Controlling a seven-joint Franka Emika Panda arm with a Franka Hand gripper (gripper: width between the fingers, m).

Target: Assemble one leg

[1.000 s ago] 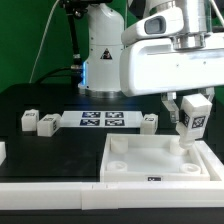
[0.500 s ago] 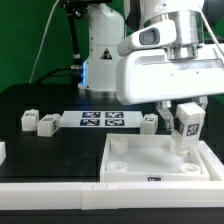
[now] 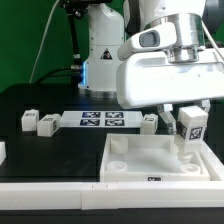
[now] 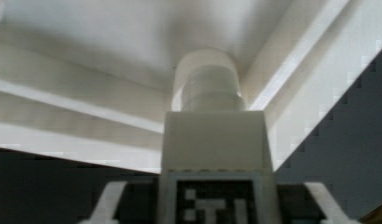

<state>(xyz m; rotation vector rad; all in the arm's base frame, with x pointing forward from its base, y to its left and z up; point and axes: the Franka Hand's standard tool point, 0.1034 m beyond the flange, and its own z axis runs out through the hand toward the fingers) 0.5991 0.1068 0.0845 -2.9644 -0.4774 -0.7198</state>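
Note:
Next, I release the white leg from my gripper upright in the white tray-like piece's corner socket (image 3: 189, 167) (image 4: 207, 64) by the front rail. The leg is now held just above that same corner.
My gripper (image 3: 190, 131) is shut on a white leg (image 3: 190, 128) with a black-and-white tag on its face. I hold it upright over the corner by the front rail, at the exterior view's right, of the large white square tray-like piece (image 3: 150, 163). The leg's lower end sits at or just above the corner socket (image 3: 185, 150); whether they touch cannot be told. In the wrist view the leg (image 4: 214, 130) runs out from between my fingers toward the tray's inner corner (image 4: 259, 90). Three more legs lie on the black table: two at the left (image 3: 27, 121) (image 3: 46, 124) and one (image 3: 150, 121) beside the marker board.
The marker board (image 3: 102, 121) lies flat behind the tray. A white block (image 3: 2, 152) shows at the exterior view's left edge. A white rail (image 3: 50, 190) runs along the table's front. The robot base (image 3: 100, 50) stands at the back.
My gripper has moved down with the leg, bringing its lower end closer to the tray's corner socket.

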